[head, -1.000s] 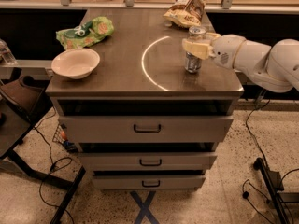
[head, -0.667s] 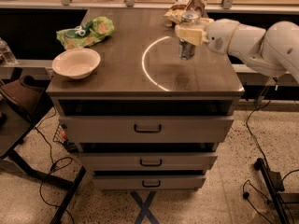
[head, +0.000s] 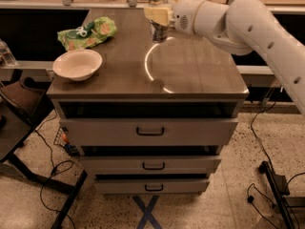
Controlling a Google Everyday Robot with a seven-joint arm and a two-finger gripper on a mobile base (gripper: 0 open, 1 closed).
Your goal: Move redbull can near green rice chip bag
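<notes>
The robot's gripper needs to release the redbull can on the tabletop [head: 111,48] between the green rice chip bag and the curved glare.
The redbull can [head: 158,31] is a slim silver-and-blue can, held up off the tabletop at the back middle. My gripper [head: 158,15] is shut on the redbull can around its upper half, and the white arm reaches in from the right. The green rice chip bag [head: 87,33] lies wrinkled at the back left of the tabletop, well to the left of the can. The can's lower end hangs below the fingers.
A white bowl [head: 77,64] sits at the front left of the tabletop [head: 190,75], just in front of the bag. The table is a drawer cabinet with three drawers. A counter with clutter runs behind it. Cables lie on the floor.
My gripper has lifted the redbull can off the table's right side and carried it left and toward the back. The tan chip bag behind is now hidden by the arm.
</notes>
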